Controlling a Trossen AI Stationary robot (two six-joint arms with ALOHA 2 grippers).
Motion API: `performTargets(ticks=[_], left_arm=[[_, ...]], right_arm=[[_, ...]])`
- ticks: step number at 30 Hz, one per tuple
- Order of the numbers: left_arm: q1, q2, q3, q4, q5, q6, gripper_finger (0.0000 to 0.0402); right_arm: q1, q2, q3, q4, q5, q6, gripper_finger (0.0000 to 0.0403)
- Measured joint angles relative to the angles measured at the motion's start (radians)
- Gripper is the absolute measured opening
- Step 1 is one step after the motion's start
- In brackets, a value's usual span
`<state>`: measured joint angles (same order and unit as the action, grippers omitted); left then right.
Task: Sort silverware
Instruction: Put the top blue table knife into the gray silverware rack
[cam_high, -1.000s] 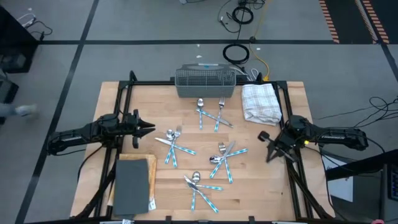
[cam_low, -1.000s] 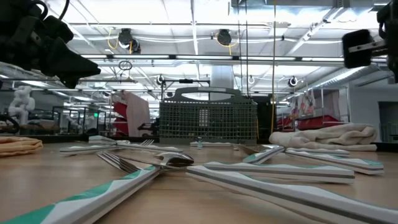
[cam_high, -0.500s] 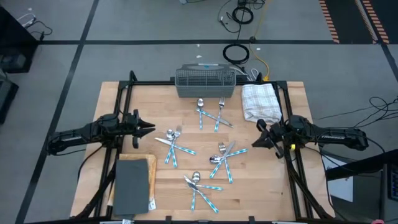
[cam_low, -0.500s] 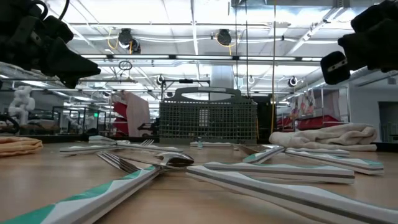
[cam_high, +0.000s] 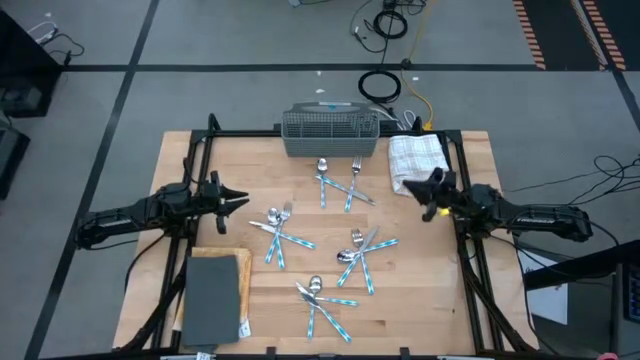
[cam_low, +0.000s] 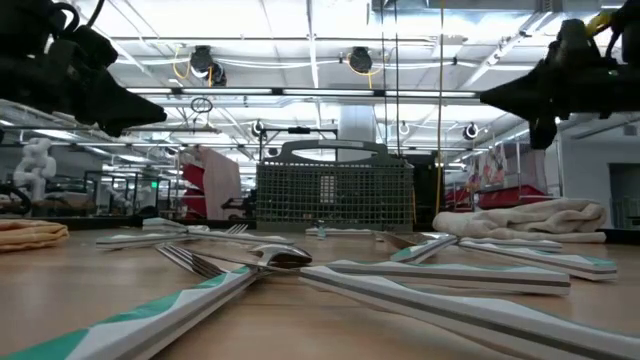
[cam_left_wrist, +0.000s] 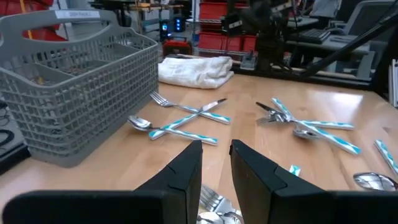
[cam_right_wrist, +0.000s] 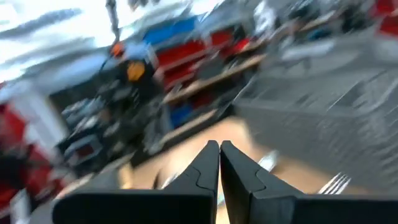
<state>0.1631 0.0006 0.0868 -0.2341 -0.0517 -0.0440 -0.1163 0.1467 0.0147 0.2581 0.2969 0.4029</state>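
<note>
I should next move my right gripper to the pile nearest the basket and close on the knife's blade (cam_high: 361, 197), beside the fork's handle.
The silverware lies on the wooden table in several crossed piles of silver pieces with light blue handles: one near the basket (cam_high: 337, 185), one left of centre (cam_high: 278, 232), one right of centre (cam_high: 362, 250) and one near the near edge (cam_high: 322, 298). My left gripper (cam_high: 243, 198) hovers left of the piles, its fingers a narrow gap apart (cam_left_wrist: 216, 148), and touches nothing. My right gripper (cam_high: 408, 187) hangs in the air by the towel, shut (cam_right_wrist: 219, 146) and holding nothing. In the low view both grippers stand well above the table, the right one (cam_low: 487, 97) pointing left.
A grey wire-mesh basket (cam_high: 332, 130) stands at the far edge. A white folded towel (cam_high: 420, 165) lies right of it, just under my right gripper. A dark grey slab on a wooden board (cam_high: 215, 295) sits in the near left corner. Bare wood lies between the piles.
My right gripper has moved toward the far edge and somewhat left, from near the right-hand pile up to the towel's near edge. It has turned from pointing at the near edge to pointing at the table's left.
</note>
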Motion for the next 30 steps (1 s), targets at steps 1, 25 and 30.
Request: performTargets(ticks=[1,25,30], left_arm=[[0.000,0.000,0.000,0.000,-0.001,-0.001,0.0090],[0.000,0.008,-0.001,0.388,-0.210,-0.353,0.0090],[0.000,0.009,0.031,0.514,-0.227,-0.479,0.0090]], right_arm=[[0.000,0.000,0.000,0.022,0.034,-0.014,0.0009],[0.000,0.001,0.019,0.224,0.151,0.006,0.0010],[0.000,0.002,0.130,0.237,0.081,-0.068,0.0039]])
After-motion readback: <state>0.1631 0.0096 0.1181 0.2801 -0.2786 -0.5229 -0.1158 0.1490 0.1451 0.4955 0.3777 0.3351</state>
